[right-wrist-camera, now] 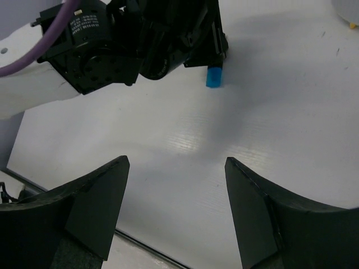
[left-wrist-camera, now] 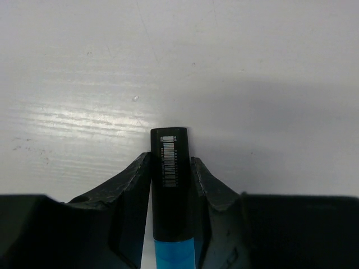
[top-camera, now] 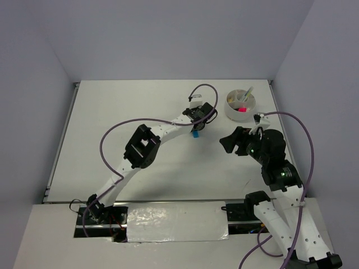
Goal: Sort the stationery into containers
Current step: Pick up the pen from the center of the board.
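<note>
I will close my right gripper on the blue end (top-camera: 195, 134) (right-wrist-camera: 213, 77) of the blue-and-black highlighter, because that end sticks out of my left gripper.
My left gripper (top-camera: 197, 126) is shut on a blue-and-black highlighter (top-camera: 196, 134) at the middle of the table, left of the bowl. In the left wrist view the highlighter (left-wrist-camera: 171, 179) sits lengthwise between the fingers (left-wrist-camera: 134, 185), with its black barcoded end past the tips. The round white divided bowl (top-camera: 229, 109) stands at the back right and holds a pink highlighter (top-camera: 241, 110) and thin pens. My right gripper (top-camera: 229, 140) is open and empty, below the bowl. In its own view the gripper (right-wrist-camera: 176, 168) faces the left gripper (right-wrist-camera: 168, 39) and the highlighter's blue end (right-wrist-camera: 214, 76).
The left arm's purple cable (top-camera: 120, 126) loops over the left half of the white table (top-camera: 112, 112). Grey walls close the back and sides. The bowl's rim (right-wrist-camera: 349, 8) shows at the right wrist view's top right corner.
</note>
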`<control>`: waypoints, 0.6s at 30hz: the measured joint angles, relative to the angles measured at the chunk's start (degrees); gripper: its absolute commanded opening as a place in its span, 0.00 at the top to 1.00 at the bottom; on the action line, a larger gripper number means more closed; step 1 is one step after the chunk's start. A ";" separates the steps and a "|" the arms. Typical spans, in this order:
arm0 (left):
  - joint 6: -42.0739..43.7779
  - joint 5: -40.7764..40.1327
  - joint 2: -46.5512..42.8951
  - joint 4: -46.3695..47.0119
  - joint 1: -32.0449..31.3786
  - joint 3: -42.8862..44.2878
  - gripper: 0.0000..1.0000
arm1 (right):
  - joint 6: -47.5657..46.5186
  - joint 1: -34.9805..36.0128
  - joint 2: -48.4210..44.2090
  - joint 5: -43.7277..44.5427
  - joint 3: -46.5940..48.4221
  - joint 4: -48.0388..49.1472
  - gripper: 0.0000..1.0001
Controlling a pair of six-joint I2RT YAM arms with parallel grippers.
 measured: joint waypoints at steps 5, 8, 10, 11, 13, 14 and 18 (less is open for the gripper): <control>-0.83 -0.13 -4.76 1.88 -0.94 -8.37 0.64 | 1.16 -0.02 -1.70 -1.18 -0.79 1.29 0.23; -1.49 0.72 -9.09 4.50 -1.66 -16.11 0.58 | 1.81 0.00 -1.99 -1.81 -1.20 1.60 0.23; -1.46 1.68 -12.04 6.58 -2.14 -21.46 0.48 | 2.10 0.00 -2.05 -2.05 -1.70 1.86 0.23; -1.31 1.95 -13.38 7.76 -2.38 -23.80 0.46 | 2.14 0.00 -2.08 -2.14 -1.97 1.84 0.23; -1.18 2.86 -15.63 9.81 -2.95 -27.80 0.45 | 2.23 0.02 -2.10 -2.21 -2.67 1.90 0.22; -1.18 3.17 -16.59 11.13 -3.23 -29.81 0.50 | 2.36 0.09 -2.19 -2.21 -3.04 1.90 0.22; -1.46 4.31 -18.78 14.53 -3.85 -34.27 1.00 | 2.75 0.22 -3.04 -2.25 -4.04 1.84 0.22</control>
